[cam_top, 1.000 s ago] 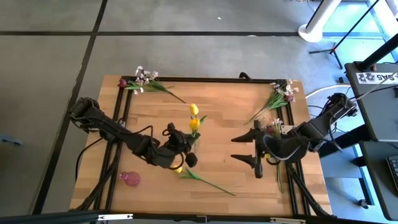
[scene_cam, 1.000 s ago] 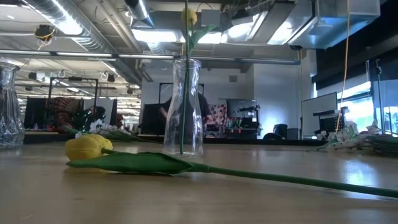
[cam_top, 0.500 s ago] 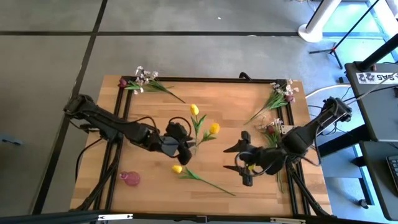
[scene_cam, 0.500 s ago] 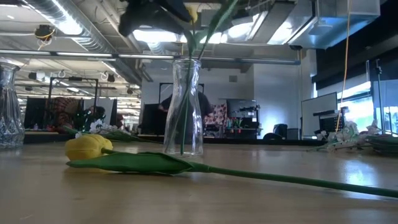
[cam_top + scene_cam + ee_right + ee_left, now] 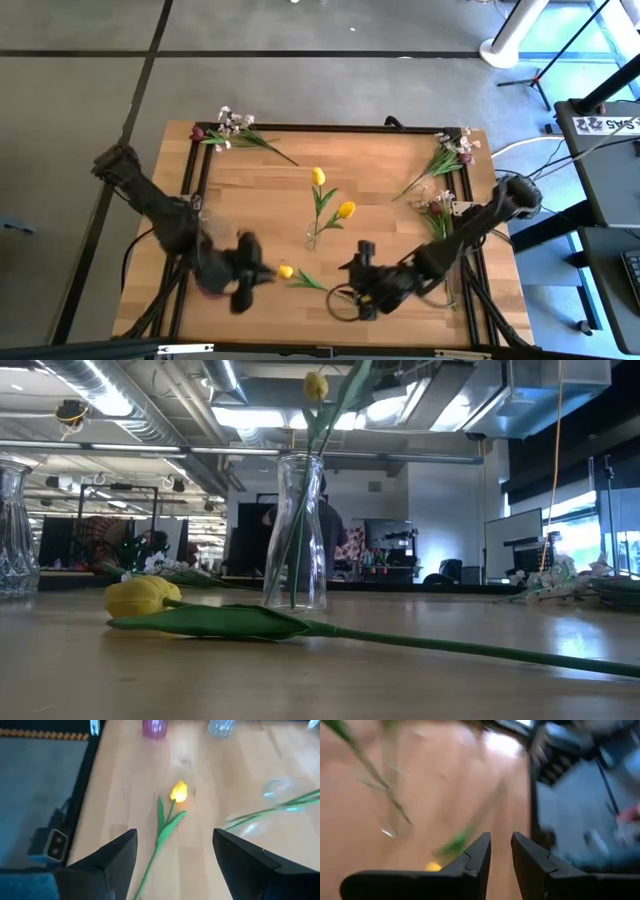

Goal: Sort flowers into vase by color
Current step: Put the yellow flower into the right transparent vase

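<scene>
The yellow tulip lying in front of the clear glass vase has a stem (image 5: 322,287) (image 5: 154,855), and my right gripper will close on it just below the leaves.
A clear glass vase (image 5: 313,240) (image 5: 297,530) stands mid-table with two yellow tulips (image 5: 318,177) (image 5: 346,209) in it, their stems leaning on its rim. A third yellow tulip (image 5: 286,271) (image 5: 178,791) lies flat on the wood in front of the vase, its stem (image 5: 450,647) running right. My left gripper (image 5: 258,275) (image 5: 501,842) hovers near-left of the vase, fingers slightly apart with nothing between them. My right gripper (image 5: 352,280) (image 5: 175,834) hovers open over the stem end of the lying tulip, not touching it.
A small pink vase (image 5: 154,727) and a cut-glass vase (image 5: 15,530) stand at the near left, by my left arm. Sprays of white-pink blossoms lie at the far left (image 5: 235,128), the far right (image 5: 450,150) and the right edge (image 5: 438,205).
My left gripper has let go of the second yellow tulip, which now stands in the clear vase leaning right, and has drawn back toward the table's near-left. My right gripper has come down and moved left, toward the tulip lying on the table.
</scene>
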